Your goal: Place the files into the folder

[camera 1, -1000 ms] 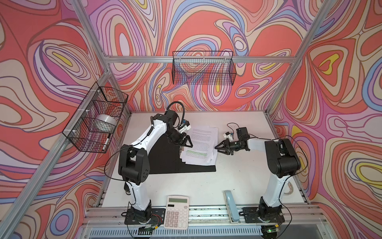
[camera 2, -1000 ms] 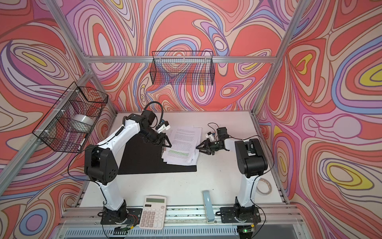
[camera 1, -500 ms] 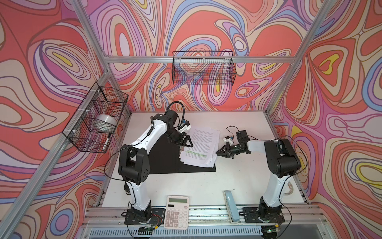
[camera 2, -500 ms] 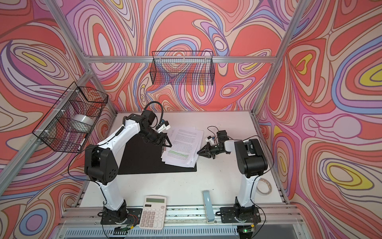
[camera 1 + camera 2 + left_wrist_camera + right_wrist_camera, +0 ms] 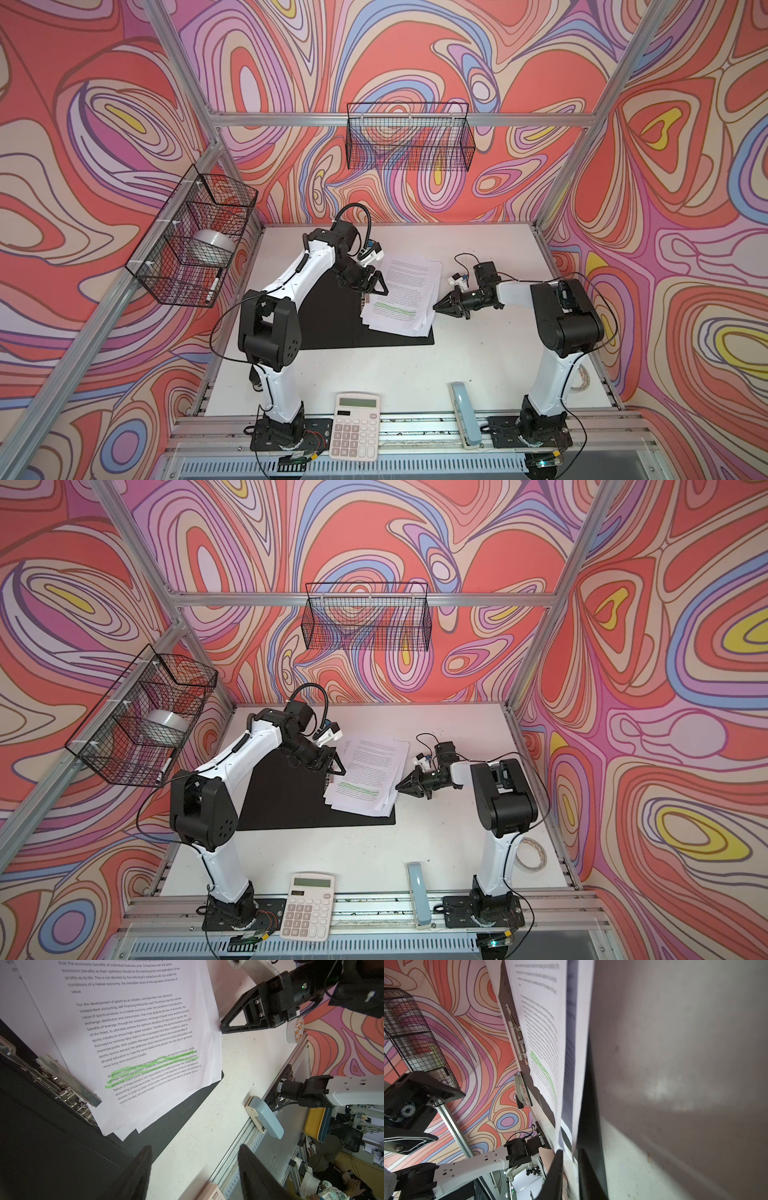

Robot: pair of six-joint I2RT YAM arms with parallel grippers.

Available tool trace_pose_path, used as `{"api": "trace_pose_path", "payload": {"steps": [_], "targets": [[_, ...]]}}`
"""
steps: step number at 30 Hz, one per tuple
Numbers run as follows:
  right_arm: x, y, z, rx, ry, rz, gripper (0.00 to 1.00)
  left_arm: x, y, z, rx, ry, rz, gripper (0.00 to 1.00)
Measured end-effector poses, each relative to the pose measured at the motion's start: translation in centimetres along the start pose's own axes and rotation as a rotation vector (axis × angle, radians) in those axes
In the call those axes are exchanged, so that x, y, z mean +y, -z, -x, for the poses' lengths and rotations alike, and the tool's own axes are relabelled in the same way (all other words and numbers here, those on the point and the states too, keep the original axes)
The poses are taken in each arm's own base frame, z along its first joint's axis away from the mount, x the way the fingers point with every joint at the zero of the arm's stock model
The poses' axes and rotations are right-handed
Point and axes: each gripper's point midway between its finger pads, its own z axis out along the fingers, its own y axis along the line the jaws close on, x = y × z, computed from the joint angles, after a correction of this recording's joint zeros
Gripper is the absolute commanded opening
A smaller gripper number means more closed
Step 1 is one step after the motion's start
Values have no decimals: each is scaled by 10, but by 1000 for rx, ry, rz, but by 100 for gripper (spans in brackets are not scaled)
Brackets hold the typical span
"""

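Observation:
The files' fanned edge slants across the folder's edge, with my right gripper partway along it. I should open and take the files closer to their bottom corner point(image 5: 428, 330).
The folder point(image 5: 332, 324) lies open on the table, black inside up, with its metal spine clip point(image 5: 64, 1086) bare. The files point(image 5: 403, 291), white printed sheets with green-highlighted lines, lie fanned over the folder's right half and past its far edge. My left gripper point(image 5: 374, 291) hangs open just above the clip at the files' left edge, holding nothing. My right gripper point(image 5: 435, 306) lies low on the table at the files' right edge. In the right wrist view its fingers point(image 5: 560, 1167) stand almost together with the edges of the files point(image 5: 542, 1032) running into the narrow gap.
A pale pink calculator point(image 5: 355, 424) and a grey-blue stapler point(image 5: 463, 411) sit at the table's front edge. A tape roll point(image 5: 530, 854) lies at the front right. Wire baskets hang on the back wall point(image 5: 409, 137) and the left wall point(image 5: 195, 237).
My right gripper narrowed its jaws and slid a little toward the front along the files' right edge. The sheets shifted slightly. The left arm stayed where it was.

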Motion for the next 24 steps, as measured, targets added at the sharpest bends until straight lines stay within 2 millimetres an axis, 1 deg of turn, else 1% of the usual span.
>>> {"api": "trace_pose_path", "payload": {"steps": [4,9,11,18,24], "targets": [[0,-5,-6,15,0,5,30,0,0,1,-4,-3,0,66],[-19,-11,-24,35,-40,-11,32,0,0,1,-2,-2,0,66],[-22,-12,-30,43,-48,-5,34,0,0,1,-2,-2,0,66],[-18,-16,-29,14,3,-2,37,0,0,1,-2,1,0,66],[-14,-19,-24,-13,31,1,36,0,0,1,-2,9,0,66]]}}
